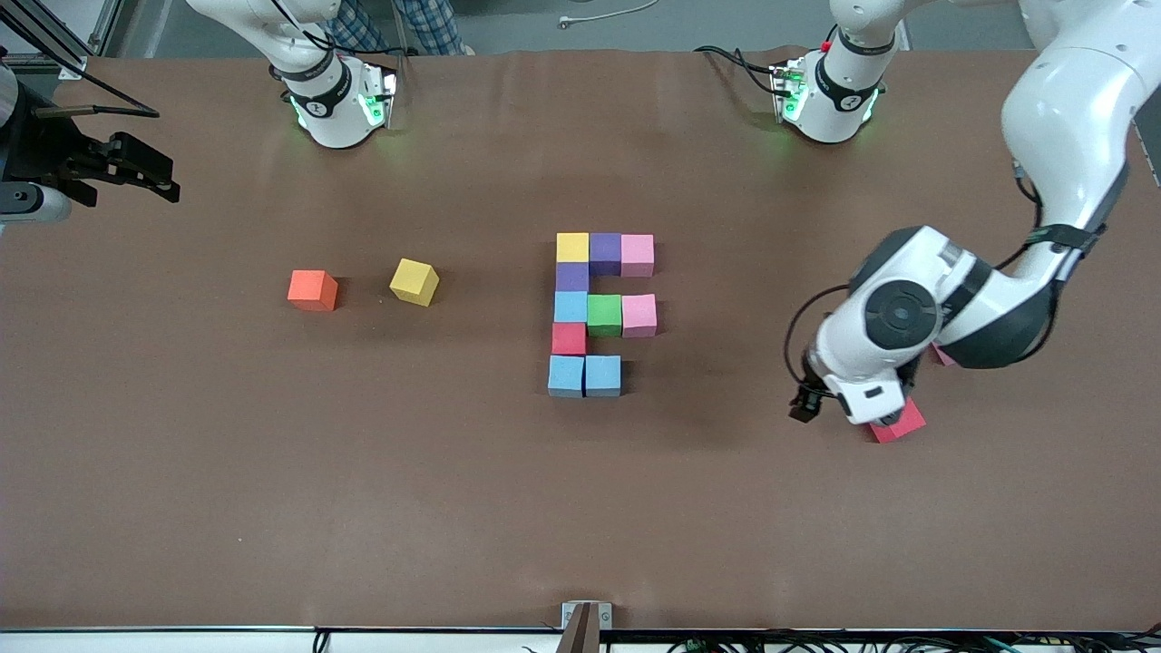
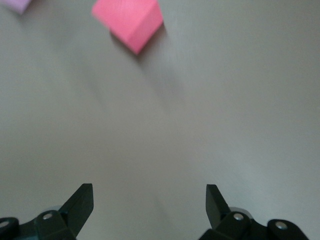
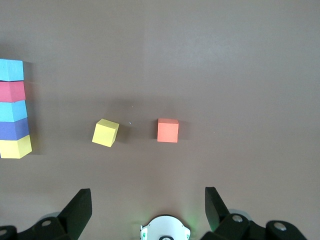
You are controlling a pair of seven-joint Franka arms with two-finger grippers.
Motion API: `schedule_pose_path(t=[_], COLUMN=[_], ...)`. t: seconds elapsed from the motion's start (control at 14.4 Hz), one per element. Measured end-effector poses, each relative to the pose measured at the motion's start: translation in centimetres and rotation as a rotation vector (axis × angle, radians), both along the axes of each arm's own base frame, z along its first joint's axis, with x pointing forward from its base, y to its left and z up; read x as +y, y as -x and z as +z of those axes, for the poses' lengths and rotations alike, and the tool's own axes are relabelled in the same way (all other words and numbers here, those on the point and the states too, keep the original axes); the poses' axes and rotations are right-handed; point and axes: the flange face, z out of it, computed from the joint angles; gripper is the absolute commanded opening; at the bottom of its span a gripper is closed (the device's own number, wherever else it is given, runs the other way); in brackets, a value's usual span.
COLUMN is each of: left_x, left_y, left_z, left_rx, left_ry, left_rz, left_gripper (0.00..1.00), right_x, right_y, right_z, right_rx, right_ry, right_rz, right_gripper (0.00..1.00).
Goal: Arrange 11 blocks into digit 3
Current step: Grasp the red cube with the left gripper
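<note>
The row of light blue blocks still needs another block, so my left gripper will close on opposite sides of the loose red block point(image 1: 899, 423) point(image 2: 130, 20).
Ten blocks stand touching in an E-like figure mid-table: yellow point(image 1: 572, 247), purple point(image 1: 605, 252) and pink point(image 1: 637, 254) in the row farthest from the front camera. A purple block point(image 1: 571, 276) links that row to light blue point(image 1: 570, 307), green point(image 1: 604, 315) and pink point(image 1: 639, 314). A red block point(image 1: 569, 338) links to two light blue blocks point(image 1: 583, 375). A loose red block point(image 1: 900, 423) point(image 2: 130, 22) lies toward the left arm's end, half hidden under the left hand. My left gripper point(image 1: 875, 410) point(image 2: 150, 200) hangs open beside it over bare table. My right gripper point(image 1: 150, 177) point(image 3: 148, 200) waits open at the right arm's end.
A loose yellow cube point(image 1: 414, 281) point(image 3: 105, 133) and an orange cube point(image 1: 312, 289) point(image 3: 168, 130) lie between the figure and the right arm's end. A pink cube point(image 1: 943, 355) point(image 2: 15, 4) peeks out from under the left arm. Both arm bases point(image 1: 336, 100) stand along the table's top edge.
</note>
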Motion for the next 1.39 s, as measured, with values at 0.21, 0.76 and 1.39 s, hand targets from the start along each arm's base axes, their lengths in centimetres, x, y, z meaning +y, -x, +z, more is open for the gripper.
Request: schedule_pose_path(t=[0.21, 0.76, 1.39], left_x=[8.0, 17.7, 16.8], left_y=[-1.5, -3.3, -3.8], left_z=[-0.6, -7.0, -9.9], left_rx=[0.008, -0.040, -0.061], left_ry=[0.039, 0.068, 0.107], left_rz=[-0.198, -0.515, -0.576], left_gripper=[0.99, 0.99, 0.99], right_x=[-0.3, 0.4, -1.0], right_y=[0.1, 1.6, 3.0], right_z=[-0.2, 0.3, 2.8], right_rx=[0.014, 0.010, 0.003], right_ry=[0.001, 0.003, -0.019], right_rz=[-0.005, 0.009, -0.017], right_gripper=[1.00, 1.00, 1.00])
